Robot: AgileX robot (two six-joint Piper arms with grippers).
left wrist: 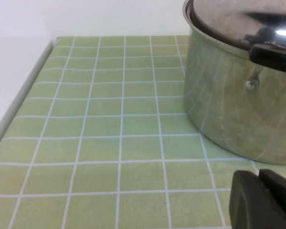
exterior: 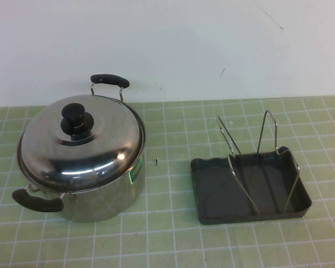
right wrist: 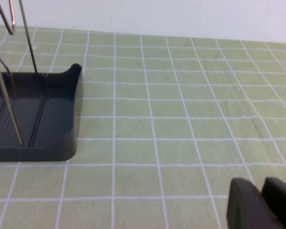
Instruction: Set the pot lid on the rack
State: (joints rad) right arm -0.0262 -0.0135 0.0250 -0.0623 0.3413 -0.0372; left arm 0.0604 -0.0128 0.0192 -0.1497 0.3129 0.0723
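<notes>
The pot lid must come off the steel pot, so next my left gripper closes on the pot lid's black knob [exterior: 74, 115].
The shiny steel pot lid [exterior: 81, 148] with a black knob [exterior: 75, 120] sits on the steel pot [exterior: 106, 201] at the left of the green tiled mat. The dark grey rack [exterior: 251, 187] with upright wire loops [exterior: 266, 139] stands to its right. Neither arm shows in the high view. My left gripper [left wrist: 258, 179] is shut and empty, low over the mat near the pot [left wrist: 238, 100], whose lid edge [left wrist: 229, 14] shows above. My right gripper [right wrist: 263, 186] is shut and empty, over the mat beside the rack [right wrist: 43, 119].
A white wall runs behind the mat. The pot has two black handles [exterior: 109, 80], [exterior: 36, 201]. The mat's edge [left wrist: 19, 100] shows in the left wrist view. Open tiles lie between pot and rack.
</notes>
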